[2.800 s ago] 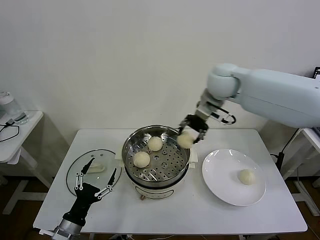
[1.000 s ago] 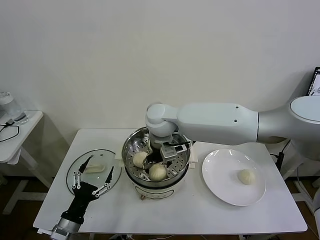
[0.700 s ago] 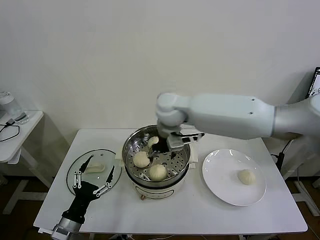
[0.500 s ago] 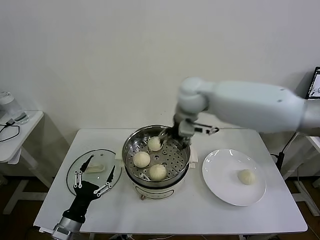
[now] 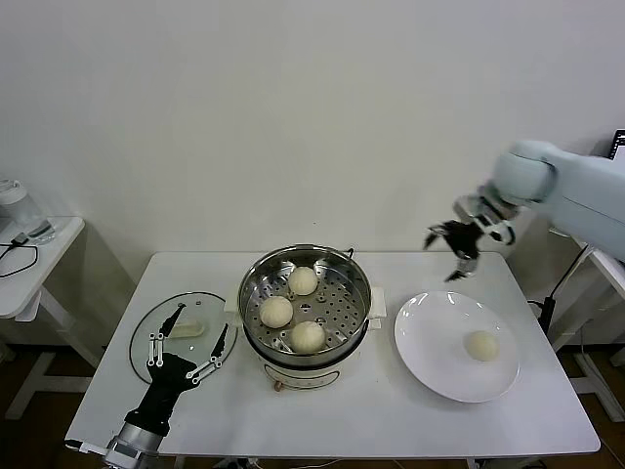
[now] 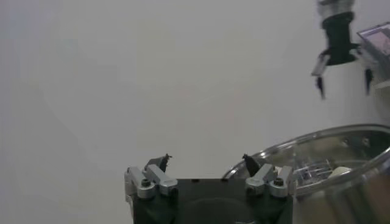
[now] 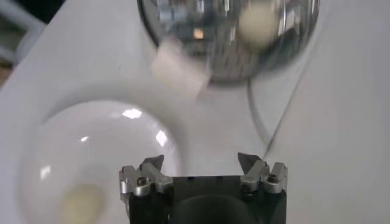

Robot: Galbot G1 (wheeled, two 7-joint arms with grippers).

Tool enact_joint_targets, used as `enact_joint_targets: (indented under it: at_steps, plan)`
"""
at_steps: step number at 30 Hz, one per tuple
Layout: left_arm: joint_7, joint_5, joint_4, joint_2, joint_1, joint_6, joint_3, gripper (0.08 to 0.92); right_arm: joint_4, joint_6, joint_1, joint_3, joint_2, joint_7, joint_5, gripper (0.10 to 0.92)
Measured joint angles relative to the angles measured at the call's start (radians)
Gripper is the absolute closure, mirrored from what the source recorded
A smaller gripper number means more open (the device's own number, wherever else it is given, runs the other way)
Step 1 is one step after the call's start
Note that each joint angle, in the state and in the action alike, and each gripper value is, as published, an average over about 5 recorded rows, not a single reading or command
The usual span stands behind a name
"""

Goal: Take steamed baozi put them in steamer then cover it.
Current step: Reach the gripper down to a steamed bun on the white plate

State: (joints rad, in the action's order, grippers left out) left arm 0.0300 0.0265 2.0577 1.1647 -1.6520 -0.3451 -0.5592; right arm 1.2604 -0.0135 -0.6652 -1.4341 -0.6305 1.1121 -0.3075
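My right gripper is to go down to the white plate next and close on the sides of the baozi (image 5: 481,345) (image 7: 83,205) lying there.
Three steamed baozi (image 5: 303,280) (image 5: 276,312) (image 5: 309,336) lie on the perforated tray inside the shiny steamer (image 5: 252,288). A fourth baozi (image 5: 480,345) rests on the white plate (image 5: 430,337) to the right; it also shows in the right wrist view (image 7: 81,203). My right gripper (image 5: 452,249) (image 7: 201,161) hangs open and empty in the air above the plate's far edge. The glass cover (image 5: 146,332) lies flat on the table left of the steamer. Over the cover's near edge, my left gripper (image 5: 186,344) (image 6: 204,160) stands open, holding nothing.
A small side table (image 5: 24,274) with a jar and cable stands to the far left. A black cable (image 5: 547,293) hangs off the table's right side. The wall is close behind the table.
My right arm has pulled out of the steamer and swung right to above the plate, leaving a third baozi on the tray. The left arm has stayed put.
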Motion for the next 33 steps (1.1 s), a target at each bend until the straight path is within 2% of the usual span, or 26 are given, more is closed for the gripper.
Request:
enact_joint_targets:
  at_steps: [11, 33]
  plan:
    - [0.003, 0.002, 0.004, 0.008, -0.003, 0.004, 0.003, 0.177, -0.076, 0.065, 0.207, 0.060, 0.092, -0.025, 0.023, 0.203]
    - [0.003, 0.003, -0.012, 0.007, -0.010, -0.001, -0.014, 0.177, -0.193, 0.087, 0.435, 0.197, 0.028, -0.054, 0.066, 0.206]
